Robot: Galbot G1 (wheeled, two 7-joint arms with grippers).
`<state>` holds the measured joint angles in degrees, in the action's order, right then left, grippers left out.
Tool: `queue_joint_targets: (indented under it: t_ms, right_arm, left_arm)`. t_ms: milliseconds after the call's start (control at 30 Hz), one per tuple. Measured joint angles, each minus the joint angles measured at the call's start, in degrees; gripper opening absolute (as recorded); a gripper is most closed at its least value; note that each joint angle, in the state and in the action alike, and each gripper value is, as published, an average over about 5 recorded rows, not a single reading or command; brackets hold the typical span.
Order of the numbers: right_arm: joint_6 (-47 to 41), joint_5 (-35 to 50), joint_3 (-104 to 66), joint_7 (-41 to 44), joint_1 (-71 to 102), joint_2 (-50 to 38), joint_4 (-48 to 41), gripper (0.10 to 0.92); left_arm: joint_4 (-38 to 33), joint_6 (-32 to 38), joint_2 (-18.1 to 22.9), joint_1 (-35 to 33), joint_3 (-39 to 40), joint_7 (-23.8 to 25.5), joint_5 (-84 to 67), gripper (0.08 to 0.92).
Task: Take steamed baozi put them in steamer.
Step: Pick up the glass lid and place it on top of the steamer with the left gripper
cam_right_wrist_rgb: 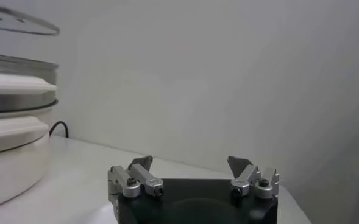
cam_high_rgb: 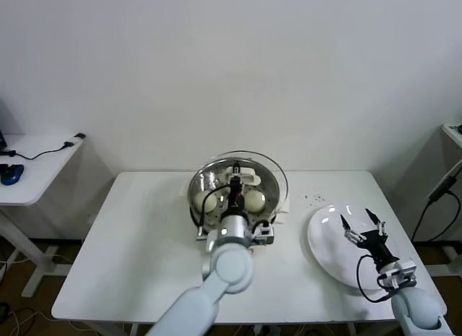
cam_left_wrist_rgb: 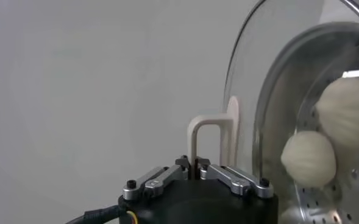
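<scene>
My left gripper should release the glass lid, still held tilted over the pot, on top of the shiny steel steamer (cam_high_rgb: 234,192), so that it is closed over the cream-white baozi.
The shiny steel steamer (cam_high_rgb: 203,178) stands on its white base at the back middle of the table. Two cream-white baozi (cam_high_rgb: 205,201) (cam_high_rgb: 255,200) show on its perforated tray; the left wrist view also shows two baozi (cam_left_wrist_rgb: 308,159) (cam_left_wrist_rgb: 351,108). My left gripper (cam_high_rgb: 234,183) is over the steamer, shut on the cream handle (cam_left_wrist_rgb: 208,129) of the round glass lid (cam_left_wrist_rgb: 252,91), which it holds tilted over the pot. My right gripper (cam_high_rgb: 359,223) is open and empty above the flat white plate (cam_high_rgb: 326,238). The steamer (cam_right_wrist_rgb: 14,97) and lid edge (cam_right_wrist_rgb: 21,21) also show in the right wrist view.
The white plate lies at the table's right, near the front-right edge. Small dark specks (cam_high_rgb: 312,199) lie on the table between steamer and plate. A low side table (cam_high_rgb: 29,170) with a cable and a blue object stands at far left.
</scene>
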<state>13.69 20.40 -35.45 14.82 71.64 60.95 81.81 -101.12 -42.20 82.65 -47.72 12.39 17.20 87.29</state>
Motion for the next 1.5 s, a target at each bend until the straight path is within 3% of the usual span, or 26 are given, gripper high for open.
queue_joint_targets:
  t_ms: [467, 1500]
  right_arm:
    - [0.4, -0.3, -0.3, 0.3, 0.1, 0.4, -0.5, 0.823]
    - [0.6, -1.2, -0.5, 0.4, -0.4, 1.5, -1.0, 0.823]
  left_arm:
    - [5.7, 0.0, 1.1, 1.6, 0.0, -1.0, -0.6, 0.143]
    - [7.6, 0.0, 0.6, 1.1, -1.8, -2.4, -2.6, 0.148]
